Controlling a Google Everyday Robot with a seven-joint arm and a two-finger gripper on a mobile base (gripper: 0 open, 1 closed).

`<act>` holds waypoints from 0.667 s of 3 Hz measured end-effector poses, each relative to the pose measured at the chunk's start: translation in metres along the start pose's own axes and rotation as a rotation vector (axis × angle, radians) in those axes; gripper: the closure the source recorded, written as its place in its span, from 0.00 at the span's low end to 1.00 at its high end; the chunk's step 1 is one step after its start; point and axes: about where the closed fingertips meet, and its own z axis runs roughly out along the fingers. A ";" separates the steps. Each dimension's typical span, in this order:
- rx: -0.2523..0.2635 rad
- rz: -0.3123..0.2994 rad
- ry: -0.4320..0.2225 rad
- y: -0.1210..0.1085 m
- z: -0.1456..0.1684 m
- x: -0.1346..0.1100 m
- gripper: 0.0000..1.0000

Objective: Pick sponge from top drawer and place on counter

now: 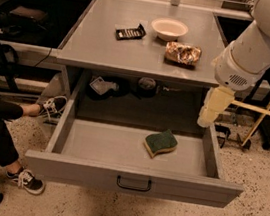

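The sponge's middle (160, 143), inside the open top drawer, is the next place my gripper should go to and close on.
The sponge (160, 143), dark green on top with yellow foam below, lies inside the open top drawer (132, 178), right of its middle. The drawer is pulled out fully and has a black handle on its front panel. The counter (108, 50) is the flat grey tabletop above it. My gripper (208, 116), cream coloured at the end of the white arm, hangs over the drawer's right wall, to the right of and above the sponge, apart from it. It holds nothing that I can see.
On the counter are a white bowl (169, 28), a crinkled gold snack bag (182, 53) and a dark snack bar (130, 31). A seated person's legs and shoes (25, 180) are at the left of the drawer. A wooden stand (266, 112) is at the right.
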 end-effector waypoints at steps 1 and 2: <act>-0.018 0.031 0.031 0.001 0.023 0.014 0.00; -0.062 0.062 -0.006 0.001 0.069 0.021 0.00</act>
